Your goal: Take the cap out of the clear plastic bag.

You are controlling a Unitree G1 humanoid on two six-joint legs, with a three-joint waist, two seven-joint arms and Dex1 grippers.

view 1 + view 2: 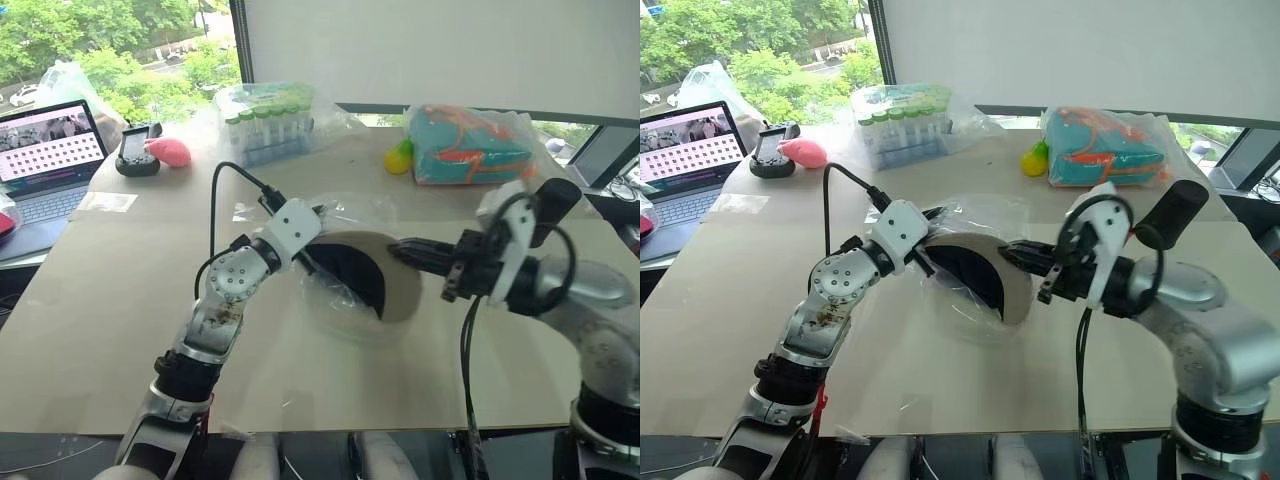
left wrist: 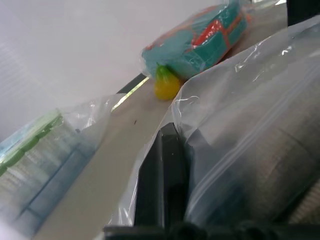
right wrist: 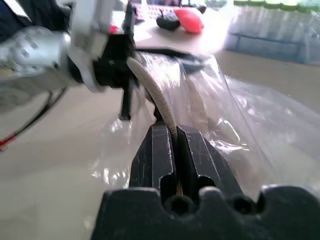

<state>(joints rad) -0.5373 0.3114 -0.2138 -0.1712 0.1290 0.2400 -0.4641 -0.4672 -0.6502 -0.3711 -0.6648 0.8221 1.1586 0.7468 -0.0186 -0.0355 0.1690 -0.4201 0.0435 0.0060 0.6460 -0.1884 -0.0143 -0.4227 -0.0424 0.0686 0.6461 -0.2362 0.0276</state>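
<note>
The robot's right gripper pinches only the cap's thin rim while the bag still wraps the cap, so it should open and grip the cap's body (image 1: 402, 290) deeper before pulling.
The beige-grey cap (image 1: 403, 292) hangs above the table's middle, its dark hollow facing my left arm. My right gripper (image 1: 402, 251) is shut on the cap's thin rim (image 3: 161, 107), which runs from between the fingers (image 3: 155, 150) towards the other hand. The clear plastic bag (image 1: 345, 213) crinkles around the cap's upper and lower left sides. My left gripper (image 1: 310, 256) is shut on the bag's edge (image 2: 210, 165), with its black fingers (image 2: 162, 175) pressed together against the film.
A bag of green-capped tubes (image 1: 268, 120) and a bag with a teal-orange item (image 1: 470, 145) stand at the back. A yellow toy (image 1: 398, 157) lies beside the latter. A laptop (image 1: 45, 160), a black device (image 1: 137, 155) and a pink toy (image 1: 170, 150) sit far left.
</note>
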